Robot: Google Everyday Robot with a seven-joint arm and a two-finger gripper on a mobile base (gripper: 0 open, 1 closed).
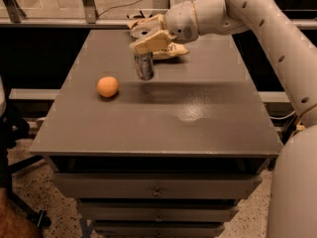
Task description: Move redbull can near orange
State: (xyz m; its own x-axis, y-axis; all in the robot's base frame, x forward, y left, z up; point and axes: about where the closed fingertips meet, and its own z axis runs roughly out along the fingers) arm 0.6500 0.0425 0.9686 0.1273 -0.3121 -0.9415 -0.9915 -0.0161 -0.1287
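Observation:
Next, I release the redbull can close beside the orange on the side facing the white arm (129,94).
The redbull can (144,67) is a slim silver-grey can, upright, held just above or on the grey table top (198,118) left of the middle at the back. My gripper (146,36) is shut on the can's top, its cream fingers (151,42) covering the lid. The orange (107,87) lies on the table to the left and a little nearer than the can, about a can's height away from it.
A brown chip bag (171,49) lies behind the gripper near the table's far edge, mostly hidden by it. The white arm (267,24) reaches in from the right. Drawers (156,187) sit under the table top. A railing runs behind the table.

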